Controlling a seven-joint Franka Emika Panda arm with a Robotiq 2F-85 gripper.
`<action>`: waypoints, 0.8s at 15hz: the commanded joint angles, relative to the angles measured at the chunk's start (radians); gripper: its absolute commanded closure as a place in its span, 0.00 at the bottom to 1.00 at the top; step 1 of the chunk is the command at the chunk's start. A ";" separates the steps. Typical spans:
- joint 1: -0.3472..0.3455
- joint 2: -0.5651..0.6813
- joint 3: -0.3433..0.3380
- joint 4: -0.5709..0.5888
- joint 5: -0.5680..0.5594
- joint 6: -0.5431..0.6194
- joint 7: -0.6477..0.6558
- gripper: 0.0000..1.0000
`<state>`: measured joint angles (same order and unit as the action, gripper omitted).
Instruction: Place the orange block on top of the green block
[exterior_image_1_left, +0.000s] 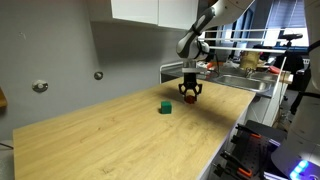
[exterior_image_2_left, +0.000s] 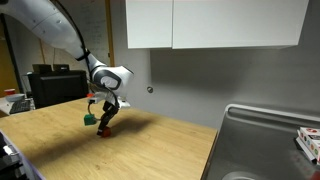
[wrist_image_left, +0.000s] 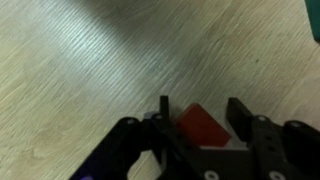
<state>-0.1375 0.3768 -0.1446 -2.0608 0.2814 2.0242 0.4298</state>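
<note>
My gripper should open wider and take the orange block squarely by its sides (exterior_image_1_left: 190, 98) before stacking it, because it sits crooked between my fingers.
The orange block (wrist_image_left: 203, 128) sits between the two black fingers of my gripper (wrist_image_left: 200, 125), which is closing on it. In both exterior views the gripper (exterior_image_1_left: 189, 95) (exterior_image_2_left: 104, 122) hangs low over the wooden table with the orange block (exterior_image_2_left: 104, 129) in its jaws. The green block (exterior_image_1_left: 166, 106) stands on the table a short way from the gripper. It also shows in an exterior view (exterior_image_2_left: 90, 118), partly behind the gripper, and as a green sliver at the top right corner of the wrist view (wrist_image_left: 316, 8).
The wooden table (exterior_image_1_left: 120, 140) stretches wide around the blocks. A steel sink (exterior_image_2_left: 270, 140) lies at one end of the counter. White cabinets (exterior_image_2_left: 210, 22) hang above. Equipment and cables stand past the table's edge (exterior_image_1_left: 270, 150).
</note>
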 joint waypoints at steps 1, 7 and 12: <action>0.004 0.058 -0.008 0.092 -0.005 -0.053 0.018 0.66; 0.008 0.076 -0.009 0.154 -0.009 -0.078 0.017 1.00; 0.021 0.051 -0.008 0.176 -0.016 -0.092 0.026 0.73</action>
<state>-0.1275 0.4456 -0.1479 -1.9124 0.2782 1.9740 0.4298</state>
